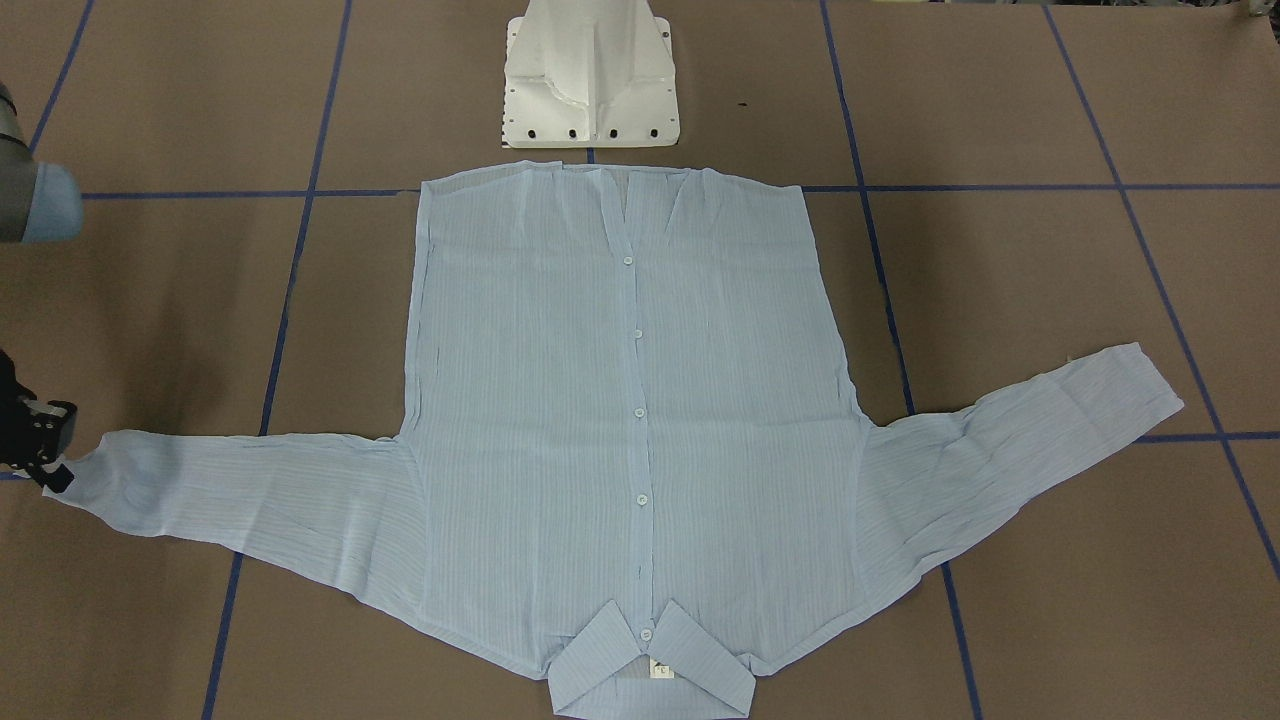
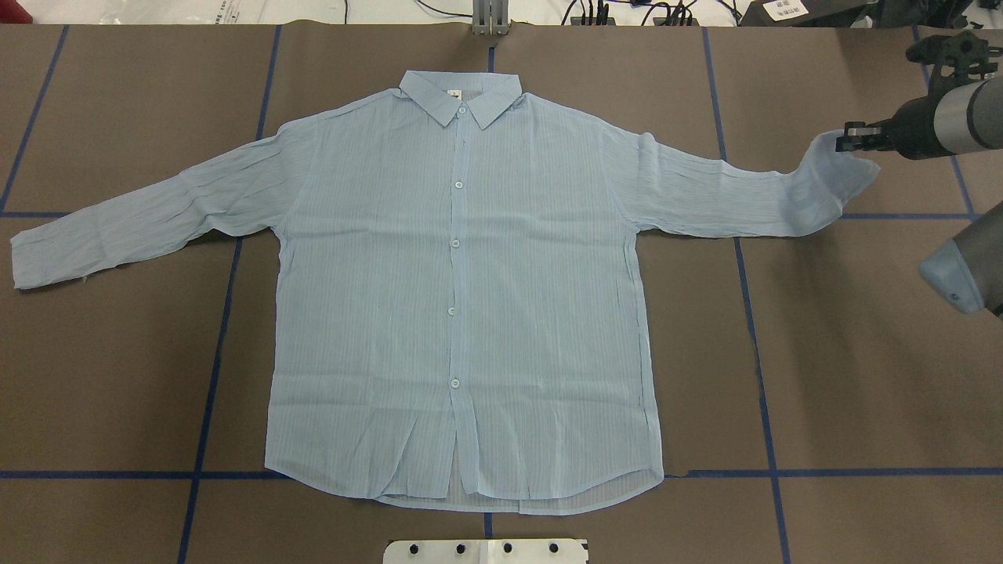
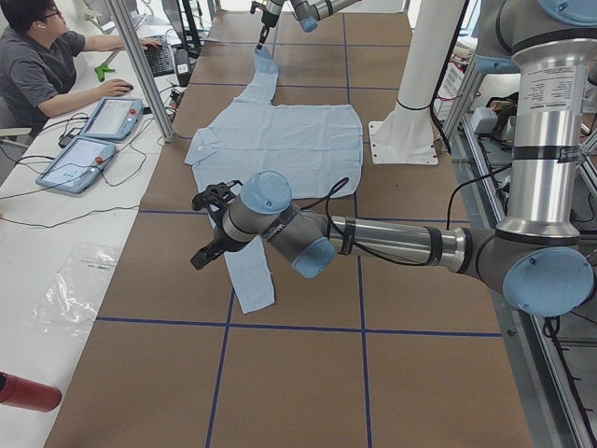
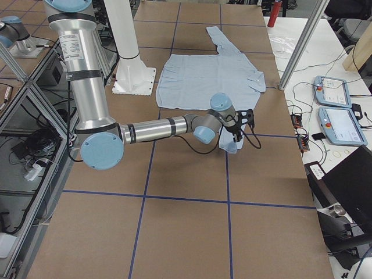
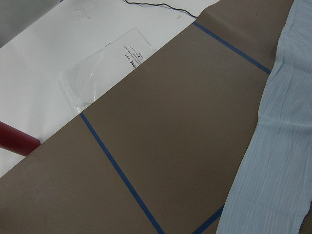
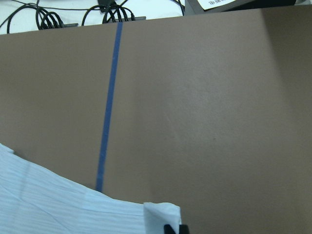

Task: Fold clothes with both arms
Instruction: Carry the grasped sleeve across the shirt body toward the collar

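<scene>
The cuff, now held a little above the table, will be let go by my right gripper high above the shirt's front and will drop just past the button row (image 1: 716,472), toward the other sleeve.
The pale blue striped shirt (image 2: 462,298) lies flat, front up and buttoned, with its collar (image 2: 462,98) at the far side and both sleeves spread out. My right gripper (image 2: 846,145) is shut on the cuff (image 2: 842,168) of the sleeve on my right and holds it a little above the table; its black fingertips (image 6: 175,229) pinch the fabric at the wrist view's bottom edge. The other sleeve (image 2: 117,227) rests flat. My left gripper (image 3: 207,238) hovers above that sleeve's end, seen only from the left side, so I cannot tell whether it is open or shut.
The white pedestal base (image 1: 592,75) stands just behind the shirt's hem. Brown paper with blue tape lines (image 2: 756,345) covers the table. A person (image 3: 42,65) sits at a side bench with pendants (image 3: 93,135). A red bottle (image 3: 28,392) and a plastic bag (image 5: 107,68) lie there.
</scene>
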Controlling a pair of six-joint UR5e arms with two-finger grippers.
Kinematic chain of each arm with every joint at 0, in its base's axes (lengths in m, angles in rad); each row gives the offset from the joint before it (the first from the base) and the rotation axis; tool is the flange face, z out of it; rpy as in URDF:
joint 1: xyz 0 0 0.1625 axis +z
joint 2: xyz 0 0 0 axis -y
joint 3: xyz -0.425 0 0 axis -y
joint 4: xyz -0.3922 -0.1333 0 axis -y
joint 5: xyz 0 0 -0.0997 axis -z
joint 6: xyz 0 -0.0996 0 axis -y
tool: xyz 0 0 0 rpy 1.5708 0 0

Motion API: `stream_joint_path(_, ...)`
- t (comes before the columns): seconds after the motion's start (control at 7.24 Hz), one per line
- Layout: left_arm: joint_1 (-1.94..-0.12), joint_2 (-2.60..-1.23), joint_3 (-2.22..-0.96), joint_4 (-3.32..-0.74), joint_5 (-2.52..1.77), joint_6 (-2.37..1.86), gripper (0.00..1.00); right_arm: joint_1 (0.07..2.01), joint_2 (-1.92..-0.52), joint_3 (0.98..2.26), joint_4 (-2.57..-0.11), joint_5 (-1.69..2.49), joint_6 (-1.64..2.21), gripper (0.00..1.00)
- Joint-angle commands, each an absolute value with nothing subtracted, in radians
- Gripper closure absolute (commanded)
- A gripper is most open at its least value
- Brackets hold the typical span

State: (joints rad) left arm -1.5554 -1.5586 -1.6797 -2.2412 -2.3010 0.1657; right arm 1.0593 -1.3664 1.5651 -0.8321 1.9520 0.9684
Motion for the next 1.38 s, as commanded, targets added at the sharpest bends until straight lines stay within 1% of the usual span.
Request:
stream_joint_path(0.0,-1.555,-1.559,-1.678,-2.241,-2.301,0.163,0.00,0.892,-1.172,1.606,-1.028,1.721,1.162,1.00)
stream_joint_path(0.28,-1.555,-1.560,-1.672,-2.241,-2.301,0.163,0.00,0.739,-0.943,1.594,-1.310,1.521,1.320,1.00)
stream_joint_path(0.41,-1.555,-1.560,-1.666,-2.241,-2.301,0.163,0.00,0.689,-0.867,1.580,-1.343,1.444,1.372,1.00)
stream_joint_path(0.83,-1.555,-1.560,-1.646,-2.241,-2.301,0.163,0.00,0.568,-0.651,1.472,-1.333,1.263,1.394,1.00)
stream_joint_path(0.97,-1.555,-1.559,-1.641,-2.241,-2.301,0.163,0.00,0.536,-0.602,1.433,-1.332,1.244,1.394,1.00)
stream_joint_path(1.1,-1.555,-1.559,-1.629,-2.241,-2.301,0.163,0.00,0.497,-0.544,1.339,-1.300,1.200,1.394,1.00)
stream_joint_path(1.24,-1.555,-1.559,-1.623,-2.246,-2.301,0.163,0.00,0.471,-0.505,1.216,-1.214,1.172,1.393,1.00)
